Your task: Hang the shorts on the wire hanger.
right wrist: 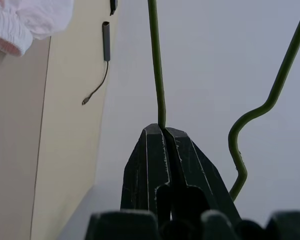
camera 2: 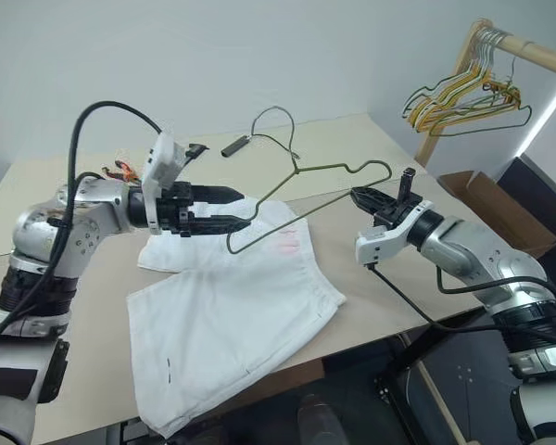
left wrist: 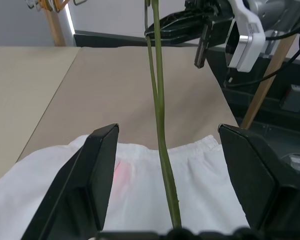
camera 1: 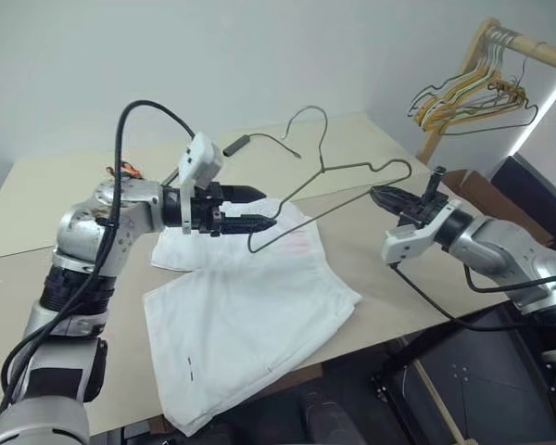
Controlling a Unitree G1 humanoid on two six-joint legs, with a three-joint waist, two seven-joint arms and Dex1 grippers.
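Observation:
My right gripper is pinching the hanger's bottom wire crooked, so my left gripper needs to hold the other end of the hanger while my right gripper takes the hanger's corner (camera 1: 408, 174) in line.
The white shorts (camera 1: 250, 306) lie spread flat on the table (camera 1: 65, 195), with a faint pink mark near the waistband. Above them the thin grey-green wire hanger (camera 1: 323, 153) hangs in the air, hook up. My right gripper (camera 1: 382, 195) is shut on the hanger's right corner; its closed tips (right wrist: 162, 129) pinch the wire (right wrist: 157, 60). My left gripper (camera 1: 259, 209) is open at the hanger's left end. The wire (left wrist: 160, 110) runs between its two spread fingers (left wrist: 102, 165), touching neither pad. The shorts' waistband (left wrist: 140, 190) lies just below.
A bunch of yellow, green and grey hangers (camera 1: 473, 93) hangs on a wooden rack at the back right. A small black cable piece (camera 1: 236, 146) lies on the far table. A cardboard box (camera 1: 482, 190) stands beyond the table's right edge.

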